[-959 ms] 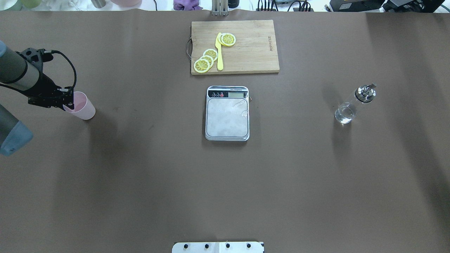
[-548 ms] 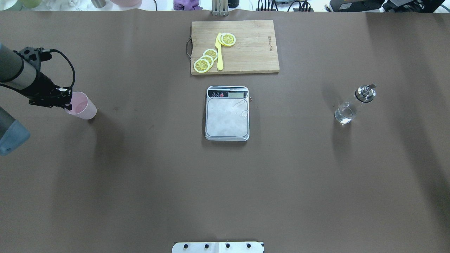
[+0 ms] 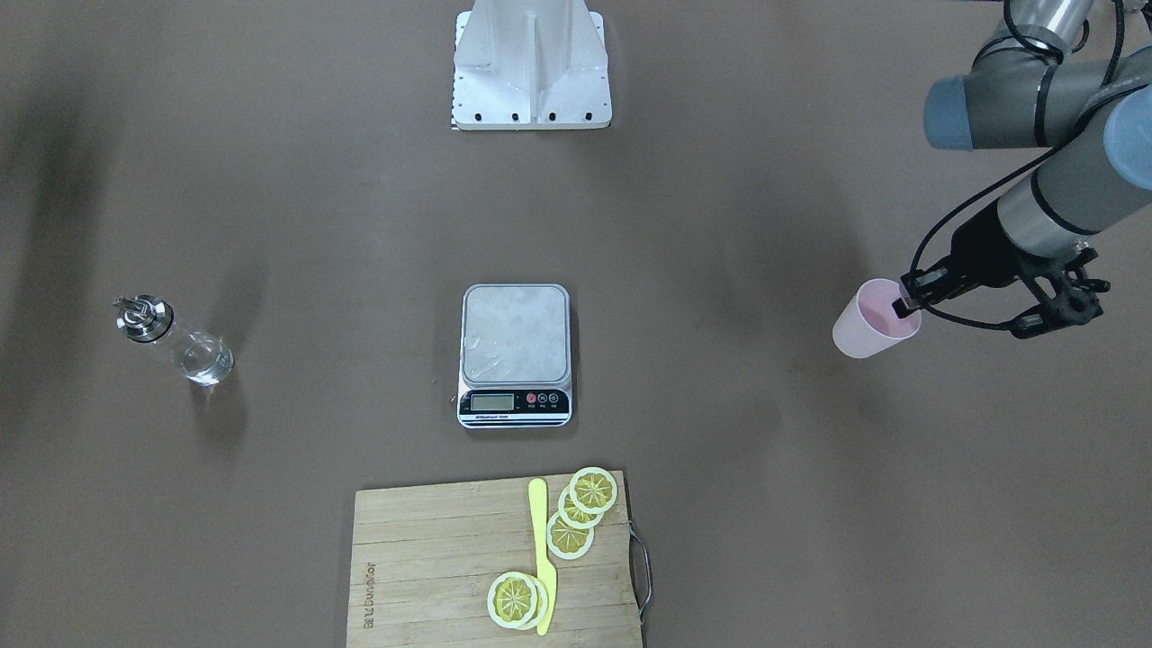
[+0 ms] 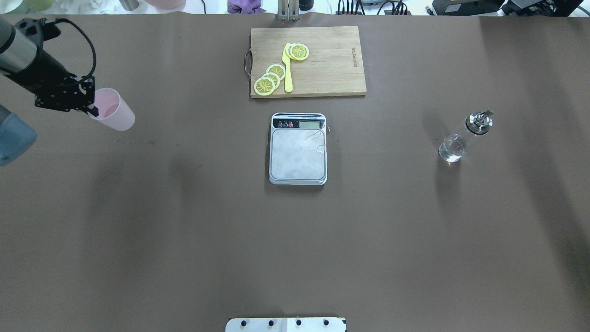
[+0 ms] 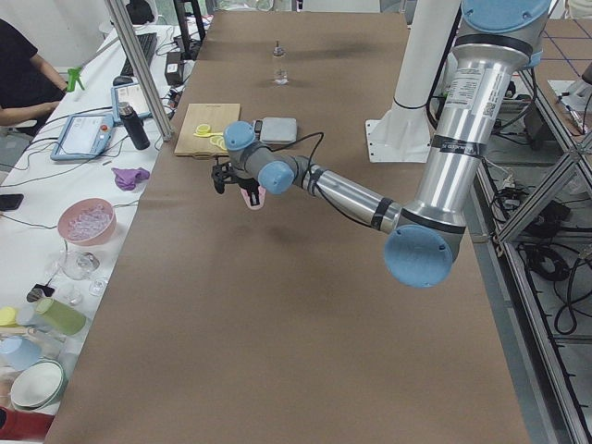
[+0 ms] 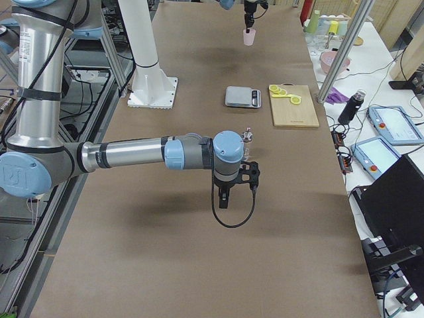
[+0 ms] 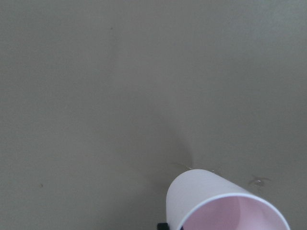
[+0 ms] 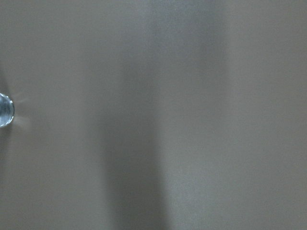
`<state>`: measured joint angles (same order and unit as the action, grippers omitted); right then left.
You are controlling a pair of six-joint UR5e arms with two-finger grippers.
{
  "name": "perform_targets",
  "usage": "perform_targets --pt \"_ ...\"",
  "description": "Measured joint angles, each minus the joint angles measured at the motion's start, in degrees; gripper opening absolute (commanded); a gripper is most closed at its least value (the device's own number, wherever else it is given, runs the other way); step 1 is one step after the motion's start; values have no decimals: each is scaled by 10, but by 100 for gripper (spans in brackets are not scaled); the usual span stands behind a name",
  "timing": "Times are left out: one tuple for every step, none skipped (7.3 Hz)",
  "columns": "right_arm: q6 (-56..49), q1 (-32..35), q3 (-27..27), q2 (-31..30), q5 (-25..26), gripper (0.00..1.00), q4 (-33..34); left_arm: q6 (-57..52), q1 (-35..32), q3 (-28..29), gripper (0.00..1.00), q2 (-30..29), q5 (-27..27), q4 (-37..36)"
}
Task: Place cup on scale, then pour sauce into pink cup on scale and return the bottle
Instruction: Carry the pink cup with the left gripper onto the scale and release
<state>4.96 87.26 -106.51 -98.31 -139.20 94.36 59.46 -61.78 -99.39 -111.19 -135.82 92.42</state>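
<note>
The pale pink cup will go down on the middle of the scale's steel platform (image 3: 517, 337) from my left gripper.
The pale pink cup (image 4: 116, 114) hangs above the table at the far left, and my left gripper (image 4: 92, 109) is shut on its rim, one finger inside. The cup also shows in the front view (image 3: 866, 329) and in the left wrist view (image 7: 225, 206). The scale (image 4: 298, 158) sits at the table's middle with nothing on its steel platform. The glass bottle (image 4: 462, 138) with its metal pourer stands upright at the right, clear liquid in its bottom. My right gripper (image 6: 223, 199) hovers near the bottle (image 6: 248, 137). I cannot tell whether it is open or shut.
A wooden cutting board (image 4: 322, 78) with lemon slices (image 4: 271, 78) and a yellow knife (image 4: 288, 69) lies just beyond the scale. The robot's white base plate (image 4: 286, 324) is at the near edge. Bare brown table lies between the cup and the scale.
My left gripper has risen with the pink cup off the table and moved away from the robot and slightly right. The bottle and scale have not moved.
</note>
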Motion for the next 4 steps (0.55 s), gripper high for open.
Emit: perform_targets --pt "0 -1 0 0 1 100 0 44 9 -4 0 -54 -1 -56" --pt "-1 -2 0 0 3 100 -1 111 32 -4 0 -99 0 -82" --pt "-1 -3 0 0 6 100 -1 181 68 -1 0 -137 11 -89" --pt "-1 -4 0 -1 8 100 -3 261 114 2 0 -169 39 -80"
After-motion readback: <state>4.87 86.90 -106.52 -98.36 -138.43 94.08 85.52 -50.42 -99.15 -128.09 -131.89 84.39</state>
